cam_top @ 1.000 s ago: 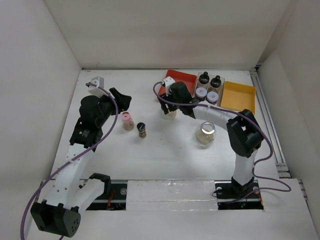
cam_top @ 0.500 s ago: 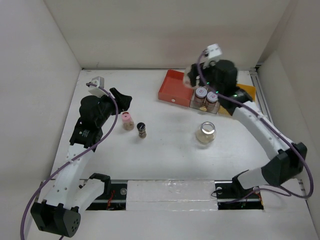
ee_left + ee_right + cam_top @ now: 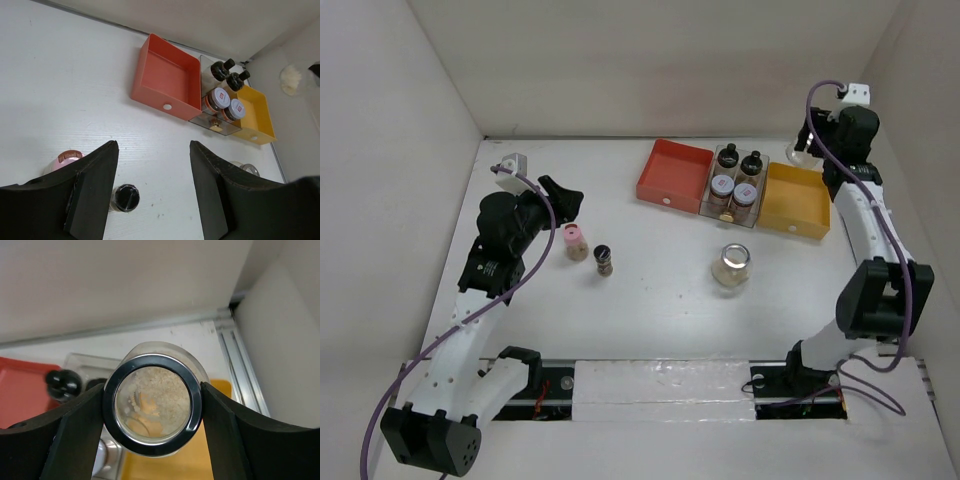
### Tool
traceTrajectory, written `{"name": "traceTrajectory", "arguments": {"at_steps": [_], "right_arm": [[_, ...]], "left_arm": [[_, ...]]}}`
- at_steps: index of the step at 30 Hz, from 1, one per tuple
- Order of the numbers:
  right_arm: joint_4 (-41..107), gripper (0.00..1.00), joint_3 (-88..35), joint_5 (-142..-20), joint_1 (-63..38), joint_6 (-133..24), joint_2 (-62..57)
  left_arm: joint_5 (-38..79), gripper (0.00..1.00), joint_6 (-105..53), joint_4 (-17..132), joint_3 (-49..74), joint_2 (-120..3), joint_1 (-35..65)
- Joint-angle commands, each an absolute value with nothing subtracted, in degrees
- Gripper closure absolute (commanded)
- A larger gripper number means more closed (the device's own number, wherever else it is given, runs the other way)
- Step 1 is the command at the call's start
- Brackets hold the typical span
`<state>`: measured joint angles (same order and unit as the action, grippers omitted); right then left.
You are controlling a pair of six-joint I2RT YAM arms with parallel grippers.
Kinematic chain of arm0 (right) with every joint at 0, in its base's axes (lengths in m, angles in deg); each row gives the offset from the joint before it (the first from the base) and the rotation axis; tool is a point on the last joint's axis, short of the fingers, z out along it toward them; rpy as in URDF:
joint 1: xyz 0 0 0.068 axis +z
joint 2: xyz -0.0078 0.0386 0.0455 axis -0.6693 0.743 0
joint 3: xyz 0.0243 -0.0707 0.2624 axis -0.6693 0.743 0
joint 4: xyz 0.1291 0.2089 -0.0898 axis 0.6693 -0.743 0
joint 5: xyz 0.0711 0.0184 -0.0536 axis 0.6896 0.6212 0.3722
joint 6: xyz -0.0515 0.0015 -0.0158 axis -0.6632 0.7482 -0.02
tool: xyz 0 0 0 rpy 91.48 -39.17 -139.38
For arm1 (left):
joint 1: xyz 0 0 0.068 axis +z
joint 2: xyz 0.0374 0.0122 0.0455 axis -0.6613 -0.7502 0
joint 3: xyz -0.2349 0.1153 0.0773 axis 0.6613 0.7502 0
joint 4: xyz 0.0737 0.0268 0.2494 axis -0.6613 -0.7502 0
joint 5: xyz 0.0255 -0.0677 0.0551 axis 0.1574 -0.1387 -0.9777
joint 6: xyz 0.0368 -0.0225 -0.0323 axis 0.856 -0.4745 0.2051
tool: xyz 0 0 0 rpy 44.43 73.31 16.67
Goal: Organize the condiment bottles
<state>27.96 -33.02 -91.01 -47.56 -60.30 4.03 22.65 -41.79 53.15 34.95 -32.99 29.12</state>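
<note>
Next, my right gripper sets the wide clear glass jar down in the yellow tray's back corner [image 3: 784, 185] next to the clear tray. The jar is now raised over the yellow tray.
A wide clear glass jar [image 3: 152, 402] of pale grains is gripped by its dark rim in my right gripper [image 3: 152, 386], shut on it and raised over the yellow tray [image 3: 200, 460]. From above, that jar [image 3: 798, 152] hangs at the far right by the tray's back edge. Two black-capped bottles [image 3: 740, 158] and two silver-lidded jars [image 3: 733, 188] stand in the clear tray [image 3: 718, 212]. A second glass jar [image 3: 732, 265], a pink-capped bottle [image 3: 576, 241] and a black-capped bottle [image 3: 604, 259] stand on the table. My left gripper [image 3: 152, 147] hovers open and empty beside the black-capped bottle [image 3: 125, 197].
A red tray [image 3: 673, 172] sits left of the clear tray with nothing in it, and the yellow tray [image 3: 798, 197] lies to the right. White walls close in the table on three sides. A metal rail [image 3: 855, 240] runs along the right edge.
My right arm has carried the glass jar from beside the red tray, over the clear tray, to the far right above the yellow tray. The left arm has not moved.
</note>
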Motion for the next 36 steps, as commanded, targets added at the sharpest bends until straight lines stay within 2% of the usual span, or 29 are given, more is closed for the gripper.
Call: {"name": "traceTrajectory", "arguments": {"at_steps": [1,14,33,36], "right_arm": [[35.52,0.43,-32.81,-85.61,-50.27,-57.35,6.52],[37.39,0.43,-34.21,-85.52,-51.33,-56.82,19.53],[37.91,0.41,-37.99,-87.10,-50.28,-57.43,27.71],[37.91,0.35,-37.99,-88.23,-49.76,-57.43,28.33]], "left_arm": [[23.47,0.45,-41.51,55.65,34.43,-32.45,29.35],[23.47,0.45,-41.51,55.65,34.43,-33.51,29.35],[23.47,0.45,-40.98,55.65,34.43,-34.03,29.35],[23.47,0.45,-40.98,55.65,34.43,-34.03,29.35]]}}
